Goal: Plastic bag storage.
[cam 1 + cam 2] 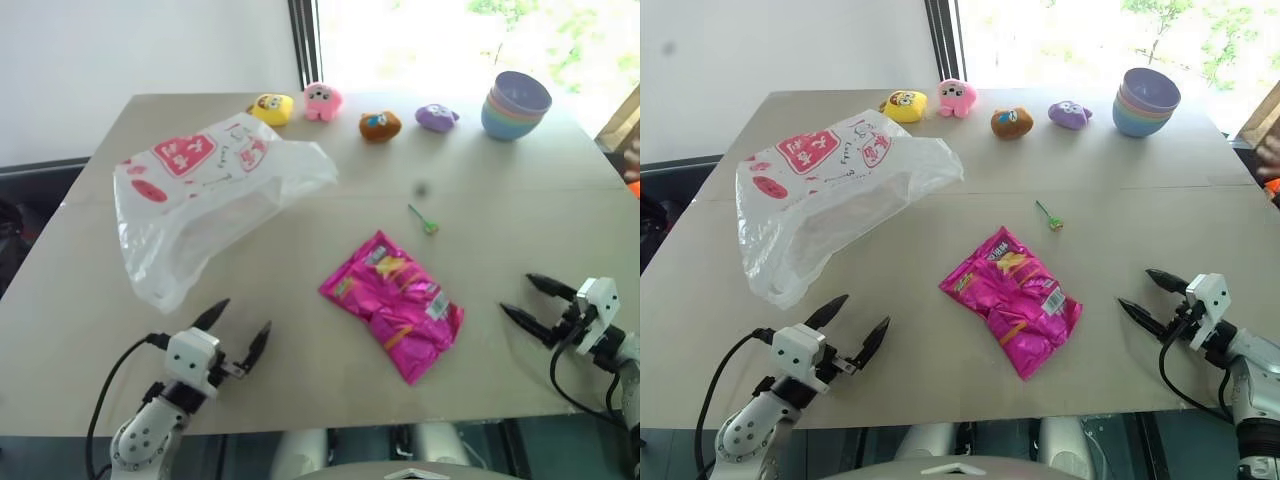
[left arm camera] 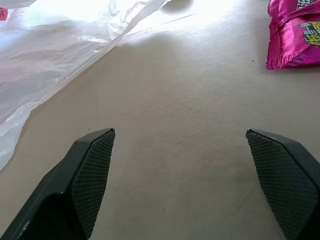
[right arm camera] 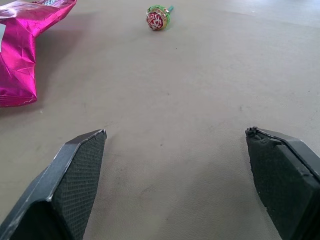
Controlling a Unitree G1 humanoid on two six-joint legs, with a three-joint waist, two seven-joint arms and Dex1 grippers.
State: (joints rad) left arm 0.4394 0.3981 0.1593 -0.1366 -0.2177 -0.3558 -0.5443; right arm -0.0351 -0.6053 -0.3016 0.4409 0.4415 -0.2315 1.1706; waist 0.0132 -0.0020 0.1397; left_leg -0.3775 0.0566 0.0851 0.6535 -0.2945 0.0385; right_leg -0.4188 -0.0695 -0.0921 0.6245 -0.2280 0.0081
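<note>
The plastic bag's near end [image 1: 165, 299], the narrow tip closest to the table's front edge, is next for my left gripper to go to and close on.
The plastic bag [image 1: 205, 195] lies crumpled on the left half of the table, translucent white with red printed logos; its thin film [image 2: 55, 55] also shows in the left wrist view. My left gripper [image 1: 240, 322] stands open just in front of the bag's near end, nothing between its fingers. My right gripper [image 1: 520, 297] is open near the table's right front corner, pointing toward the small lollipop, with the glossy magenta snack packet [image 1: 393, 304] off to its left. A small lollipop [image 3: 159, 16] lies beyond the right gripper.
Along the far edge stand several small plush toys, from a yellow one [image 1: 271, 108] to a purple one [image 1: 436, 117], and a stack of pastel bowls [image 1: 516, 105] at the far right. The tan table [image 1: 300, 380] stretches far ahead of both grippers.
</note>
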